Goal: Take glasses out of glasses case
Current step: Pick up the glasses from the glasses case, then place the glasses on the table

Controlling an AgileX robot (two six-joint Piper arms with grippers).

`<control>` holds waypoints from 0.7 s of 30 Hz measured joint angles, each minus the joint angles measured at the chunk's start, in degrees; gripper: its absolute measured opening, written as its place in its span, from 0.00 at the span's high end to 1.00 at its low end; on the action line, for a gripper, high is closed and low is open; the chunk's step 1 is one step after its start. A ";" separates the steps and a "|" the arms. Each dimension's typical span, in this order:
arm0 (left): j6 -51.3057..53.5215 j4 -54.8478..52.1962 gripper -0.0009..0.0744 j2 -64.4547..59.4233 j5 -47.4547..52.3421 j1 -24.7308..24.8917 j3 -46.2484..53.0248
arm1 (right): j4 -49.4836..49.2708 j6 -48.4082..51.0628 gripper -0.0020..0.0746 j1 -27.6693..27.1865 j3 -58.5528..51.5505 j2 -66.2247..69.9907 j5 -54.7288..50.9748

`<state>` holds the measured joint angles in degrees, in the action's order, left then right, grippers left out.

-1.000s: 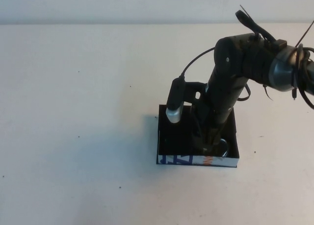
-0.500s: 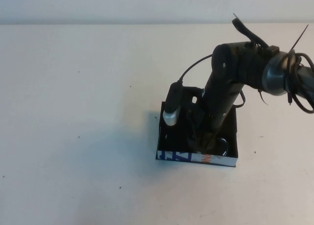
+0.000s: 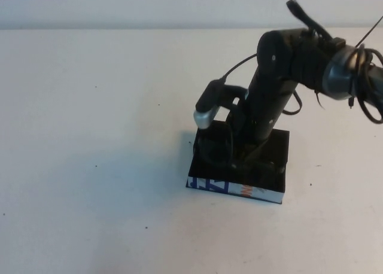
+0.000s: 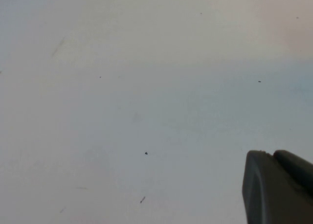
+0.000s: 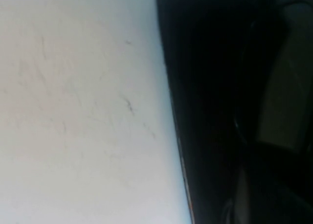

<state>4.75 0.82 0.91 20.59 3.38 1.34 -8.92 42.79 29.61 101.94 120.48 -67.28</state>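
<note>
Next, my right gripper sets the glasses free on the bare table (image 3: 336, 214) next to the orange-lettered end of the glasses case.
The glasses case (image 3: 266, 166), a flat black box with a white printed near side, lies on the white table in the high view. My right gripper (image 3: 240, 157) reaches down into it from the far right. It is shut on the black glasses (image 3: 214, 149), whose round frame shows at the case's left side, raised a little. In the right wrist view the case's dark wall (image 5: 205, 87) fills the right half of the picture, with one greyish lens (image 5: 286, 101) beside it. My left gripper (image 4: 276, 190) shows only in the left wrist view, over bare table with its tips together.
The white table (image 3: 90, 136) stretches wide to the left and in front of the case. A pale wall runs along the far edge. The right arm's cables (image 3: 365, 100) hang at the far right.
The right arm has pulled up and back a little, and the glasses frame now shows raised at the case's left. The case has slid slightly left and turned a little.
</note>
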 joint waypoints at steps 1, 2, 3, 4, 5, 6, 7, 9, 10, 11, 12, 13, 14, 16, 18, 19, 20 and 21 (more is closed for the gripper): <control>0.00 0.00 0.99 0.00 0.00 0.00 0.00 | 0.18 -2.91 0.89 0.00 0.62 -0.73 -0.71; 0.00 0.00 0.99 0.00 0.00 0.00 0.00 | 0.29 -6.11 0.89 -0.16 1.11 -1.69 -1.26; 0.00 0.00 0.99 0.00 0.00 0.00 0.00 | 0.17 -9.44 0.89 -0.51 1.36 -2.75 -1.69; 0.00 0.00 0.99 0.00 0.00 0.00 0.00 | -0.10 -12.22 0.89 -1.02 1.59 -3.56 -1.97; 0.00 0.00 0.99 0.00 0.00 0.00 0.00 | -0.49 -15.88 0.89 -1.80 1.59 -4.65 -2.25; 0.00 0.00 0.99 0.00 0.00 0.00 0.00 | -1.16 -19.68 0.89 -2.88 1.28 -5.73 -2.47; 0.00 0.00 0.99 0.00 0.00 0.00 0.00 | -1.86 -22.45 0.89 -3.94 0.65 -6.69 -2.47; 0.00 0.00 0.99 0.00 0.00 0.00 0.00 | -4.08 -27.27 0.89 -7.08 -2.23 -9.48 -2.47; 0.00 0.00 0.99 0.00 0.00 0.00 0.00 | -5.35 -28.68 0.89 -8.41 -3.89 -11.10 -2.47; 0.00 0.00 0.99 0.00 0.00 0.00 0.00 | -6.55 -29.59 0.89 -10.04 -6.32 -12.94 -2.47; 0.00 0.00 0.99 0.00 0.00 0.00 0.00 | -7.34 -30.13 0.89 -11.58 -9.05 -15.03 -2.47; 0.00 0.00 0.99 0.00 0.00 0.00 0.00 | -7.74 -30.52 0.89 -13.00 -12.07 -16.81 -2.47; 0.00 0.00 0.99 0.00 0.00 0.00 0.00 | -8.01 -30.79 0.89 -14.36 -15.30 -19.19 -2.47; 0.00 0.00 0.99 0.00 0.00 0.00 0.00 | -8.40 -31.18 0.89 -16.66 -21.69 -23.80 -1.74; 0.00 0.00 0.99 0.00 0.00 0.00 0.00 | -8.65 -32.18 0.89 -18.80 -29.40 -28.80 1.94; 0.00 0.00 0.99 0.00 0.00 0.00 0.00 | -8.65 -32.98 0.89 -19.45 -32.53 -31.02 4.07; 0.00 0.00 0.99 0.00 0.00 0.00 0.00 | -8.54 -33.78 0.89 -19.95 -36.40 -32.84 6.97; 0.00 0.00 0.99 0.00 0.00 0.00 0.00 | -8.10 -34.64 0.89 -20.21 -40.13 -34.22 10.01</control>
<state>4.75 0.82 0.91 20.59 3.38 1.34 -17.02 8.15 9.39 61.80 86.25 -57.27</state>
